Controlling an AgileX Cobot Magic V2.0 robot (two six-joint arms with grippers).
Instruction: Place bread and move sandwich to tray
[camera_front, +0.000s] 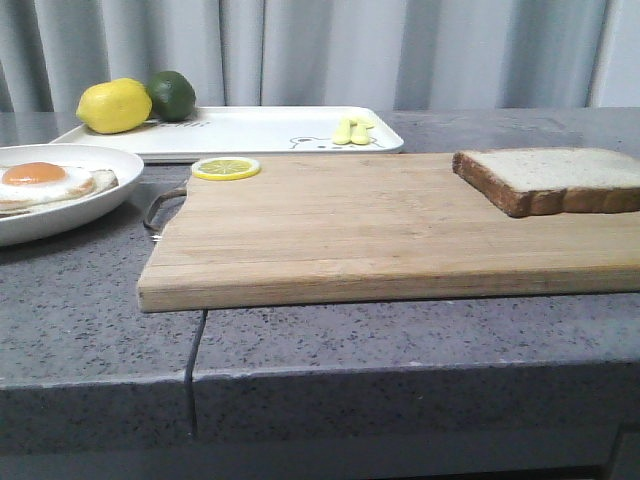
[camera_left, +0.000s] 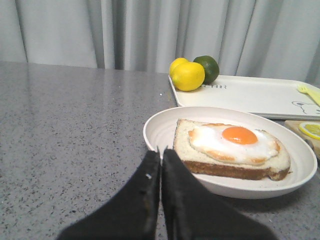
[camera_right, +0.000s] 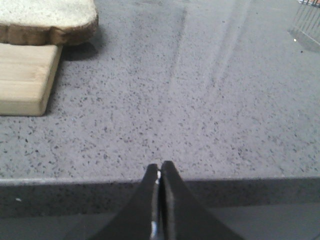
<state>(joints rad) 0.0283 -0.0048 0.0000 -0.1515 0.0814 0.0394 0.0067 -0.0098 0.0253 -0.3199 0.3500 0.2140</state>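
Observation:
Next, my right gripper needs to go to the bread's outer end (camera_front: 607, 168) (camera_right: 87, 12), which sticks out past the cutting board, and close there.
A slice of bread (camera_front: 555, 178) with a dark crust lies on the right end of the wooden cutting board (camera_front: 370, 235); its corner shows in the right wrist view as bread (camera_right: 45, 20). The open sandwich (camera_left: 232, 149), one slice topped with a fried egg, rests on a round white plate (camera_left: 165, 131), also seen at the front view's left as the sandwich (camera_front: 45, 183). The white tray (camera_front: 260, 130) lies behind the board. My left gripper (camera_left: 160, 152) is shut and empty just short of the plate's rim. My right gripper (camera_right: 160, 167) is shut and empty, near the counter's edge, apart from the bread.
A lemon (camera_front: 113, 106) and an avocado (camera_front: 172, 94) sit on the tray's left end, and small yellow pieces (camera_front: 352, 130) on its right. A lemon slice (camera_front: 226, 168) lies on the board's far left corner. A wire rack (camera_right: 307, 22) shows at the counter's far side.

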